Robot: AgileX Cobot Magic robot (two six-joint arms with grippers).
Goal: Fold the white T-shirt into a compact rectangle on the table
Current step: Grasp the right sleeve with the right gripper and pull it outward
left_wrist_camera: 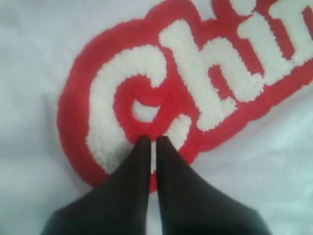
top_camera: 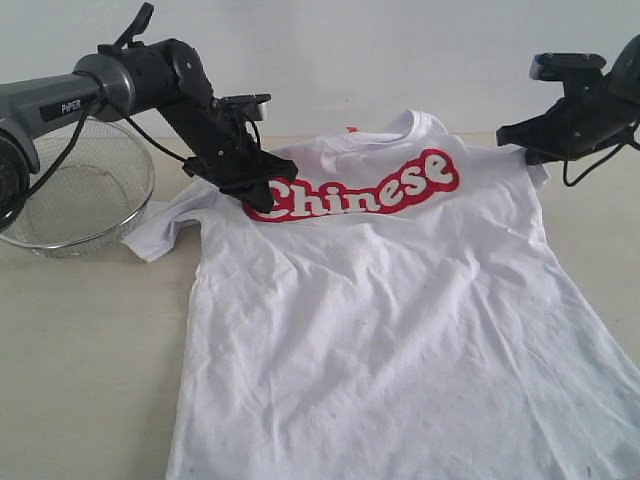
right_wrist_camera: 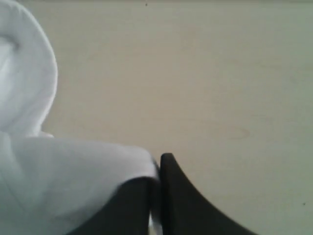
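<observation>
My right gripper is holding the T-shirt's shoulder fold with the sleeve hanging bunched below it, so next I put the fold down and take the sleeve nearer its end [top_camera: 541, 179] to straighten it.
The white T-shirt [top_camera: 380, 300] lies chest up on the table [top_camera: 80, 340], its red-outlined "Chinese" lettering [top_camera: 370, 188] toward the far end. My left gripper [top_camera: 265, 185] is shut, with its tips [left_wrist_camera: 152, 139] down on the letter "C" [left_wrist_camera: 122, 93]. I see no cloth pinched between them. My right gripper [top_camera: 512, 135] is at the shirt's far right shoulder. It is shut [right_wrist_camera: 157, 166] on a fold of the white cloth [right_wrist_camera: 73, 181], which drapes over one finger. Bare tabletop [right_wrist_camera: 205, 73] lies beyond it.
A round wire-mesh basket [top_camera: 110, 200] stands at the far left, under the left arm. The shirt's left sleeve [top_camera: 155, 235] lies flat beside it. The shirt's hem runs past the near edge of the exterior view.
</observation>
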